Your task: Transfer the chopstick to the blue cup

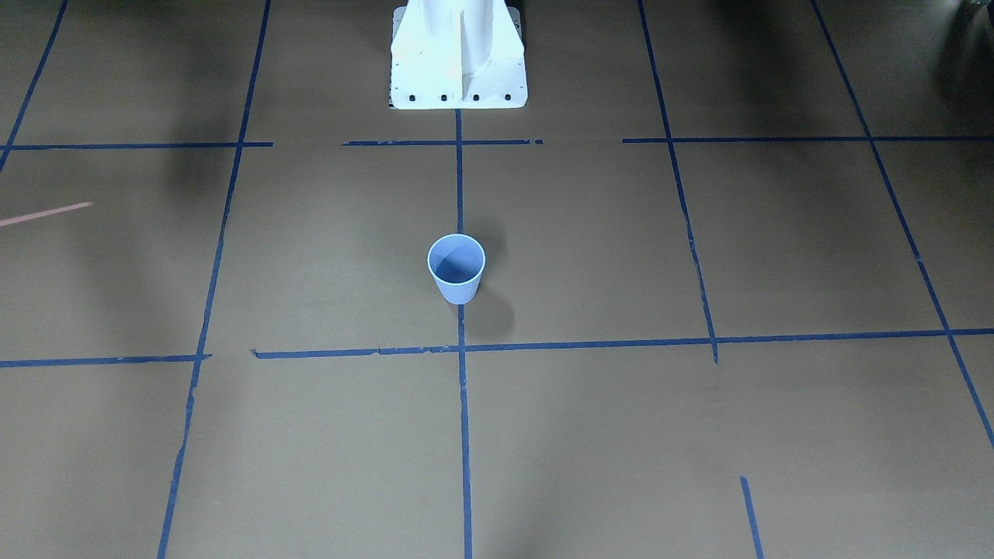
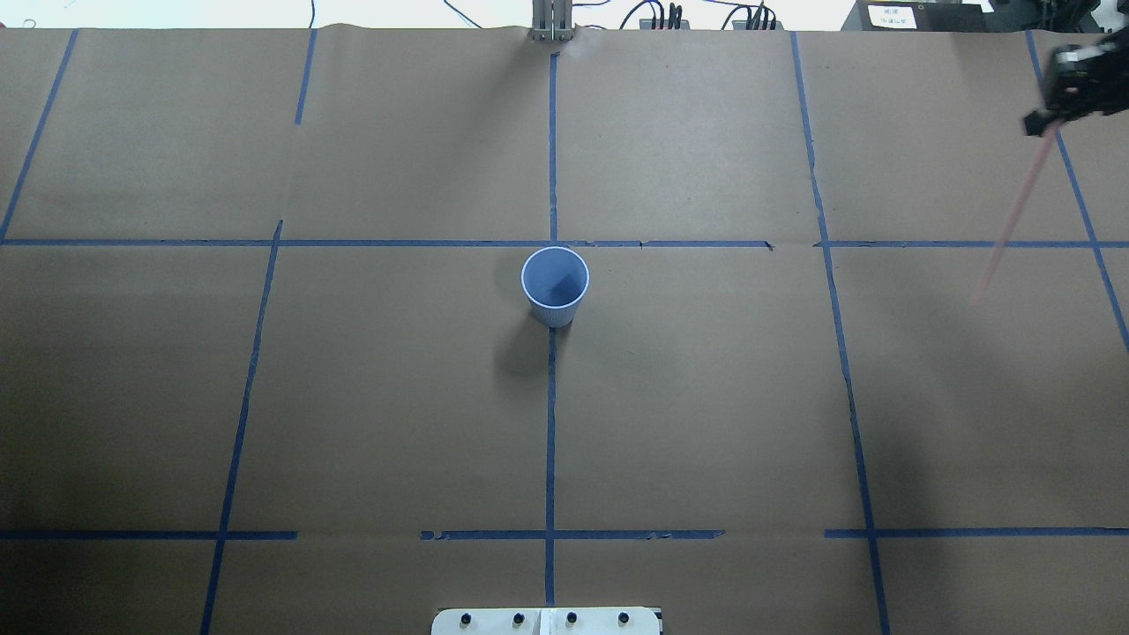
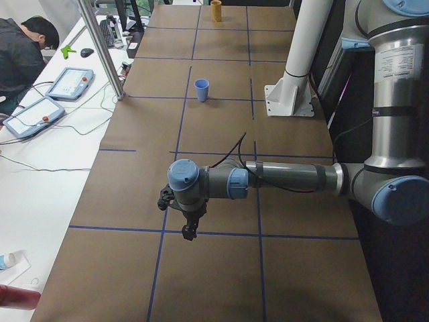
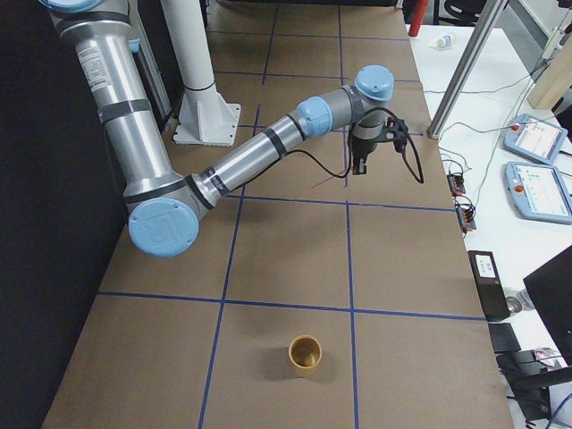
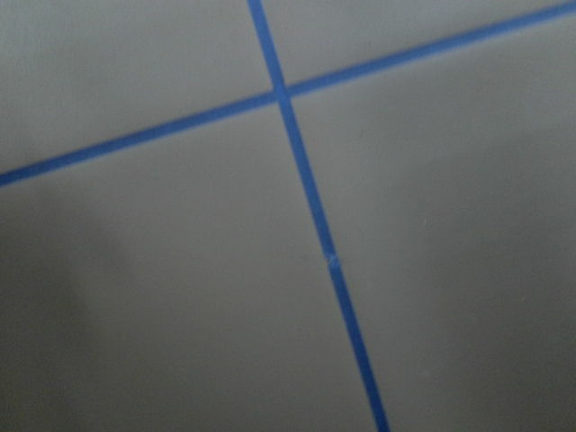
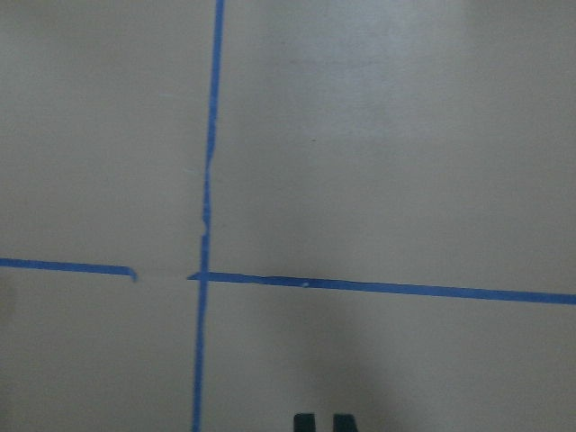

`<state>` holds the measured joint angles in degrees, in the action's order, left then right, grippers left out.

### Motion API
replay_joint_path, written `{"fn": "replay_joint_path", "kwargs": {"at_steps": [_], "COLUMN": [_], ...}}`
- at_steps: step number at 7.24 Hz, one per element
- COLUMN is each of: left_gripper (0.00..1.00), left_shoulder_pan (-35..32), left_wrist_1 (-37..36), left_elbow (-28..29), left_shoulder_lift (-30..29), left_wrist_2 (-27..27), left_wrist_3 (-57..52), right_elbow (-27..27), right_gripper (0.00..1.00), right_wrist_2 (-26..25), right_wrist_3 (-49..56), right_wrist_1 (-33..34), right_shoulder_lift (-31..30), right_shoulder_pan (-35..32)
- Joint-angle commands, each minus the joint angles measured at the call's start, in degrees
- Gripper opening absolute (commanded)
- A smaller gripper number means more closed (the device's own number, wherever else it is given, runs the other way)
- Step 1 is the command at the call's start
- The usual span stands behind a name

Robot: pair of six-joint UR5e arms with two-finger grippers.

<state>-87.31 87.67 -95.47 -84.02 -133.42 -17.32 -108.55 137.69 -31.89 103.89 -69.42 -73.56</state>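
I should use my right gripper to release the chopstick so that its tip is inside the opening of the blue cup (image 1: 457, 266).
The blue cup (image 2: 555, 284) stands upright in the middle of the brown paper table, also visible as the cup (image 1: 456, 269) and far off (image 3: 202, 89). My right gripper (image 2: 1045, 122) hovers between the blue cup and the table's right end, shut on the top of the pinkish chopstick (image 2: 1013, 216), which hangs slanting down toward the table. The chopstick's lower end (image 1: 46, 213) pokes into the front-facing view's left edge. It is well apart from the cup. My left gripper (image 3: 190, 231) shows only in the left side view, low over the table; I cannot tell its state.
An orange-brown cup (image 4: 305, 355) stands near the table's right end. The white robot base (image 1: 458, 58) sits at the table's robot-side edge. Blue tape lines (image 2: 551, 423) grid the paper. A side bench carries pendants (image 3: 70, 82), cables and a seated person (image 3: 23, 57).
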Motion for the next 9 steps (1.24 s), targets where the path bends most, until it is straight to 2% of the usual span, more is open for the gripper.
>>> {"fn": "replay_joint_path", "kwargs": {"at_steps": [1, 3, 5, 7, 9], "left_gripper": [1.00, 1.00, 1.00, 1.00, 1.00], "left_shoulder_pan": [-0.1, -0.1, -0.1, -0.1, -0.1], "left_wrist_1": [-0.2, -0.2, -0.3, -0.3, -0.3], "left_elbow": [0.0, -0.2, -0.5, -0.6, -0.7], "left_shoulder_lift": [0.2, 0.2, 0.2, 0.2, 0.2], "left_wrist_2": [0.1, 0.0, 0.0, -0.2, -0.3], "left_wrist_3": [-0.3, -0.2, -0.2, -0.2, -0.2], "right_elbow": [0.0, 1.5, 10.5, 16.1, 17.4], "right_gripper": [0.00, 0.00, 0.00, 0.02, 0.02], "right_wrist_2": [-4.8, -10.4, -16.9, -18.6, -24.4], "right_wrist_3": [-22.7, -41.4, -56.6, -67.8, -69.8], "right_wrist_1": [0.0, 0.2, 0.1, 0.0, 0.0], "right_shoulder_lift": [9.9, 18.4, 28.8, 33.4, 33.8], "right_shoulder_pan": [10.8, 17.8, 22.6, 24.7, 27.8]}}
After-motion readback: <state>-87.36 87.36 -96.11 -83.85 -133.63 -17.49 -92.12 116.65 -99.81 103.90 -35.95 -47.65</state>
